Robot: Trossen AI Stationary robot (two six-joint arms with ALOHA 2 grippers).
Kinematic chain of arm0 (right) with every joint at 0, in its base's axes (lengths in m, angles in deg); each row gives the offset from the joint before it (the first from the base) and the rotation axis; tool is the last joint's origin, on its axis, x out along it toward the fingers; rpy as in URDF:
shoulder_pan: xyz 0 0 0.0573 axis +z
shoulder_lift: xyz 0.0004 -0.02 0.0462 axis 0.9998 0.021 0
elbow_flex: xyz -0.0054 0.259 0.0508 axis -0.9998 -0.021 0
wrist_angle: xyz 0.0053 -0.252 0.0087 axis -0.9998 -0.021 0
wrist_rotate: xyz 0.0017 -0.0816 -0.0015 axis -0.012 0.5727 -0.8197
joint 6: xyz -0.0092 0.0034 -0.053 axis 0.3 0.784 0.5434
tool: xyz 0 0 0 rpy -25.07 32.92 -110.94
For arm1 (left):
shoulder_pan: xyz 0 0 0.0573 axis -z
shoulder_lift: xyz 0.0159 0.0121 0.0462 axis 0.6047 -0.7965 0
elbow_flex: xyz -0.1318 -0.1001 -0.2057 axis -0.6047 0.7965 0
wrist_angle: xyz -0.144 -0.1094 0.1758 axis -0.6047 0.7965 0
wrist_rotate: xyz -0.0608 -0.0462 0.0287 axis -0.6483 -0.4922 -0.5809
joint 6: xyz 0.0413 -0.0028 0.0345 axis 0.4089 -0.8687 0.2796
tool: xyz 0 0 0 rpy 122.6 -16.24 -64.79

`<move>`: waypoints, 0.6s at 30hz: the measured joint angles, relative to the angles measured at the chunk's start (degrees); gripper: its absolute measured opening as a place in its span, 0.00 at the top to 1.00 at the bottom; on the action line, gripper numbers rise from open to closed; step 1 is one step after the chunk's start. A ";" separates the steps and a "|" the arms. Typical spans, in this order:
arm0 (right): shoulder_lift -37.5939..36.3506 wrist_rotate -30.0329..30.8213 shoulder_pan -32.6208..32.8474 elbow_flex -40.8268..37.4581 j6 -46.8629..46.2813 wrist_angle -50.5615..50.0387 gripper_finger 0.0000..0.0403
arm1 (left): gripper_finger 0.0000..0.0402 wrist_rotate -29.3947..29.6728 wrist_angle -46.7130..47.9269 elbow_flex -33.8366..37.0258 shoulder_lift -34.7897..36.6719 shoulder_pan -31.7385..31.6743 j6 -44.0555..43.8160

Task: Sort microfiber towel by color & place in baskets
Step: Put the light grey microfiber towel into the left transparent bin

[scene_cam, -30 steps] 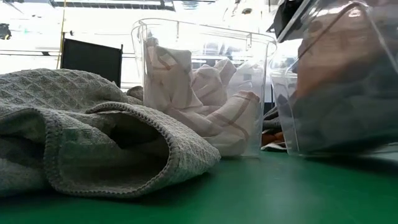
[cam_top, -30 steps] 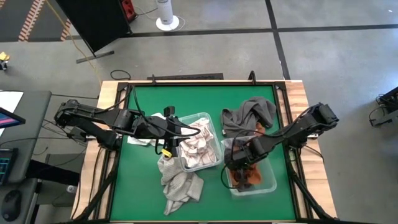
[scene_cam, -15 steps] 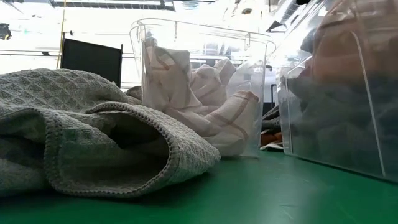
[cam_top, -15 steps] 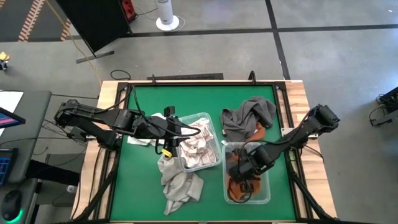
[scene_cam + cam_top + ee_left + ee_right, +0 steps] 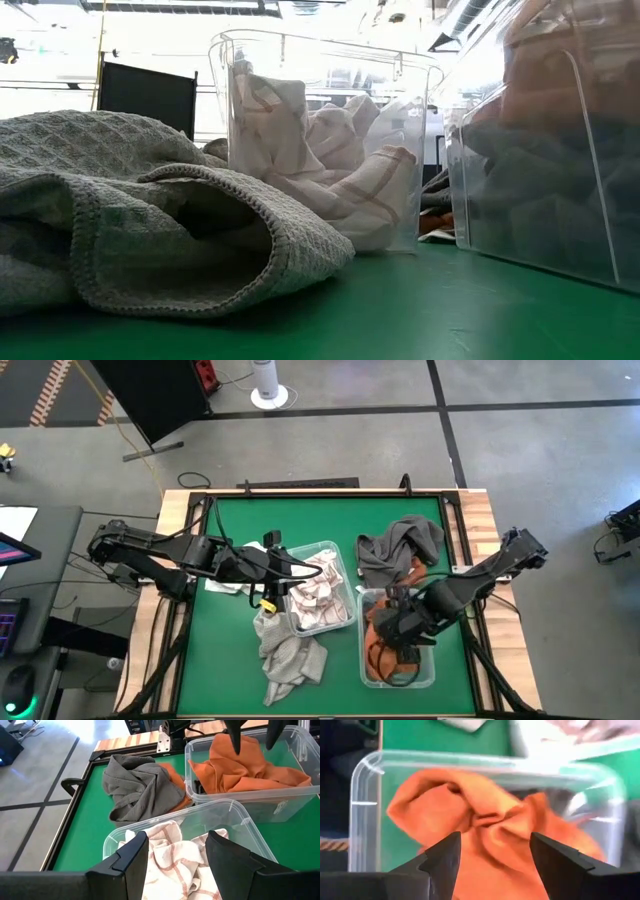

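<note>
Next, my left gripper needs to go to the grey waffle towel's far end [image 5: 275, 632], close beside the basket of striped white towels, and grab it there.
The left basket [image 5: 320, 600] holds white towels with red stripes [image 5: 165, 865]. In the right basket [image 5: 397, 652] lies an orange towel [image 5: 485, 820]. My right gripper [image 5: 398, 628] hangs open just above that towel, fingers on either side of its bunched folds, touching nothing. My left gripper [image 5: 278, 572] stands open at the left basket's left wall, nothing between its fingers [image 5: 135, 860]. A grey towel [image 5: 400, 545] lies on the table behind the right basket, over another orange towel [image 5: 418, 572]. A grey waffle towel [image 5: 290, 658] lies near the front edge.
A small white cloth [image 5: 225, 588] lies on the green mat under the left arm. The two baskets stand side by side mid-table. Green mat [image 5: 300, 520] shows bare at the far left. In the low view the waffle towel [image 5: 150, 220] fills the near left.
My right gripper has opened and let go of the orange towel, which now lies in the right basket. That basket, tipped and skewed a second ago, has settled flat on the mat, squared to the table.
</note>
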State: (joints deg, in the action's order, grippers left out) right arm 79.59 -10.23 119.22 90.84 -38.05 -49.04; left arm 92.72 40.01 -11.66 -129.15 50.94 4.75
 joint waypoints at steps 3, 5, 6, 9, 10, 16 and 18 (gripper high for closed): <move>0.00 10.11 -0.41 2.63 1.37 -7.36 0.33 | 0.53 -0.02 -0.73 0.80 0.00 0.00 0.02; -0.09 17.55 -1.59 3.02 0.85 -14.56 0.33 | 0.53 -0.05 -1.77 2.08 0.00 0.01 0.02; -0.35 20.08 -2.51 2.98 0.04 -17.32 0.33 | 0.53 -0.08 -2.38 2.84 0.00 0.04 0.03; -2.70 21.88 -7.36 0.69 0.89 -16.51 0.33 | 0.53 -0.07 -6.73 5.88 0.00 0.09 0.45; -3.65 21.85 -9.11 -0.26 1.99 -15.17 0.33 | 0.53 -0.07 -7.84 6.69 0.00 0.09 0.86; -8.11 21.94 -22.97 -5.04 8.95 -13.16 0.33 | 0.53 0.53 -20.81 10.78 -0.02 0.08 5.81; -10.84 22.64 -26.77 -7.33 10.53 -9.33 0.33 | 0.53 0.59 -24.97 11.49 -0.04 -0.22 7.54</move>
State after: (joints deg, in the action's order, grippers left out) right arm 68.74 12.41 92.44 83.51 -27.53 -58.36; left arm 93.30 15.04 -0.17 -129.19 50.72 12.30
